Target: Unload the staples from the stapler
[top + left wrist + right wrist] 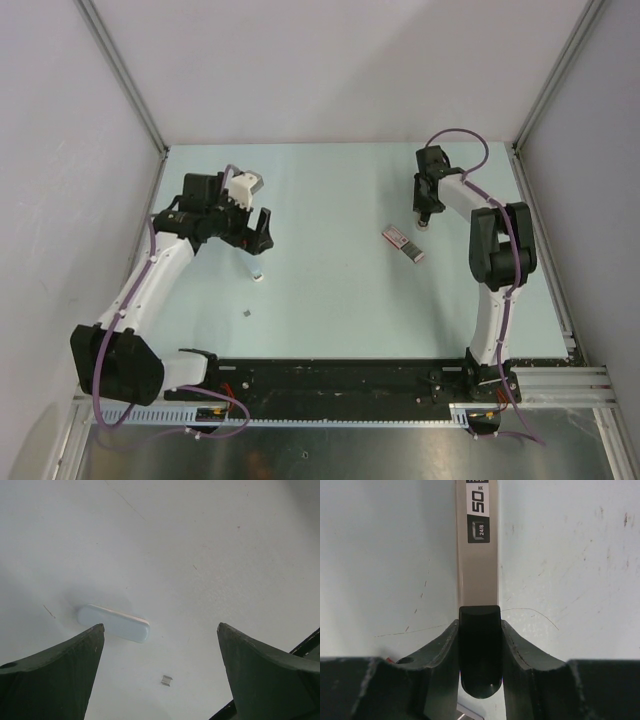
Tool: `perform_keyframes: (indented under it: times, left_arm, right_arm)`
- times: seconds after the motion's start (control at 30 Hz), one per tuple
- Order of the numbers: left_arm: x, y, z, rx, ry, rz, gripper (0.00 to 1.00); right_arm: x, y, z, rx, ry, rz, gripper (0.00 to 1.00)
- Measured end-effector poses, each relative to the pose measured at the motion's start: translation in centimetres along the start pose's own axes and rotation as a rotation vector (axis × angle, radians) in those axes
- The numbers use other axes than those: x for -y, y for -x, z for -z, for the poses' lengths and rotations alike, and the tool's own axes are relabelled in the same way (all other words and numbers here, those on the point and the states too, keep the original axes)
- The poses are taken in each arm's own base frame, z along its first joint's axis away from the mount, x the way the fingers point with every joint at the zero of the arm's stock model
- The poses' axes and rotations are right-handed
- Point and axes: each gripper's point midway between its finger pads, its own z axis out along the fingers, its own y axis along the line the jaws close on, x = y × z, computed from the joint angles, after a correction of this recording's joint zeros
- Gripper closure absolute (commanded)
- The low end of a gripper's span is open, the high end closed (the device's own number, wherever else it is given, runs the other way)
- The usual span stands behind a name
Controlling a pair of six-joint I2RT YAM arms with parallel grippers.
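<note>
Next, I release the stapler with my right gripper on the bare table [325, 261] between the pink-and-white box and the white oblong bit.
My right gripper [479, 650] is shut on the dark end of the stapler [478, 580], whose pale beige top with a "50 24/8" label runs away from the fingers over the table. In the top view this gripper [424, 212] is at the far right, the stapler [422, 223] just showing below it. A tiny grey strip of staples [166, 680] lies on the table between and below my open left gripper [160, 630]. It also shows in the top view [246, 316], nearer the front than the left gripper [258, 238].
A pale blue stapler [114, 623] lies by the left finger, also in the top view [257, 277]. A flat pink-and-white box [403, 243] lies left of the right gripper. Walls enclose the table on three sides.
</note>
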Motion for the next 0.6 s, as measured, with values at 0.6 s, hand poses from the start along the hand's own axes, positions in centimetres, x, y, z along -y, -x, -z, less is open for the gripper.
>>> perform_keyframes:
  times: [0.6]
  left_arm:
    - [-0.6,1.2,0.5,0.045,0.054,-0.018,0.0]
  right_arm:
    - [-9.9,2.9,10.3,0.179,0.206,0.051,1.0]
